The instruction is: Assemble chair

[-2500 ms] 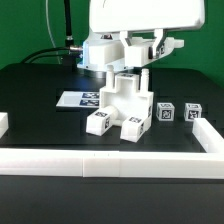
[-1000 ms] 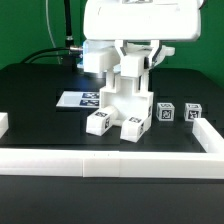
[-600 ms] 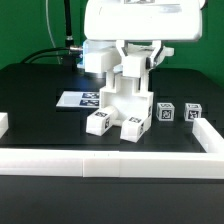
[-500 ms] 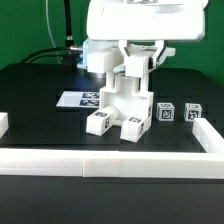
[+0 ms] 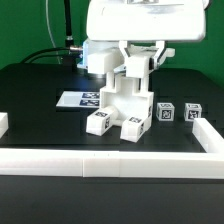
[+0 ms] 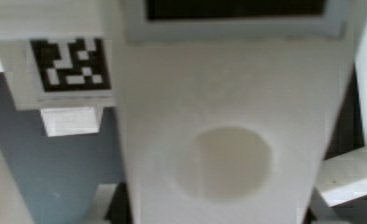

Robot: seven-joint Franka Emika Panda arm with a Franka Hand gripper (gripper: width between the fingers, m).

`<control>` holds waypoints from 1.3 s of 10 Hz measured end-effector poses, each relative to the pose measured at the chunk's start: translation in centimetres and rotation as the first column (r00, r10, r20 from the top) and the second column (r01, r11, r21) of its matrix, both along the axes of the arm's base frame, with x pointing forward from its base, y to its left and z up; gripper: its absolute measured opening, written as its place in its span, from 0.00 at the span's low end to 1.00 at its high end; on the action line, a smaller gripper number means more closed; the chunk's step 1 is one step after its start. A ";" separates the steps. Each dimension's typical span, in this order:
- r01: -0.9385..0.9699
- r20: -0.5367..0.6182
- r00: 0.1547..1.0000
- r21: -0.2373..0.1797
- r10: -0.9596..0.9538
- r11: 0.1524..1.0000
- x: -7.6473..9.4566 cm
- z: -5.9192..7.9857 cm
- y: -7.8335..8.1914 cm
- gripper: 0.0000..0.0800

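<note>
The robot's gripper should release the white panel low in the partly built chair (image 5: 113, 94), just above the chair's tagged feet. The panel now rises from the chair's top.
The partly built white chair (image 5: 122, 103) stands mid-table in the exterior view, with tagged feet at its front. A separate white panel (image 5: 135, 70) is held at its top. My gripper (image 5: 136, 64) is straight above, with a finger on each side of that panel, shut on it. In the wrist view the panel (image 6: 224, 110) fills the middle and has an oval recess. A tag (image 6: 68, 65) shows beside it. Dark fingers (image 6: 114, 204) press its edges.
Two small tagged white blocks (image 5: 166, 112) (image 5: 190, 112) lie at the exterior view's right of the chair. The marker board (image 5: 72, 99) lies at its left. A low white border wall (image 5: 110, 158) runs along the front and right.
Since 2.5 s ago the hand has come down a little, and the held panel now sits on the chair body. Over the last second the hand has moved only slightly.
</note>
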State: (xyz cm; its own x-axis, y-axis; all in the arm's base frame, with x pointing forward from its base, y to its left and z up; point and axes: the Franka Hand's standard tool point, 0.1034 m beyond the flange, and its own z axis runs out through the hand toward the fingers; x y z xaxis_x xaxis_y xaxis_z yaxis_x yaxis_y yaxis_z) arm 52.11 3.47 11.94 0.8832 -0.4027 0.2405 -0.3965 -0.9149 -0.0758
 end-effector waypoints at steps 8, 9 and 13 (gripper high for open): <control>0.013 -0.006 1.000 -0.013 -0.014 1.000 0.2 -1.3 0.0 0.36; 0.001 -0.007 1.000 -0.019 -0.001 1.000 0.1 -1.5 -0.1 0.36; -0.063 -0.020 0.998 -0.069 0.062 0.996 0.5 -3.9 -1.2 0.36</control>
State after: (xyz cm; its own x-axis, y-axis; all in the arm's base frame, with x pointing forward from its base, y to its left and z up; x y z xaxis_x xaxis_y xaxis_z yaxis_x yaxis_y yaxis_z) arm 52.57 2.22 8.09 0.9107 -0.3292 0.2495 -0.3388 -0.9408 -0.0044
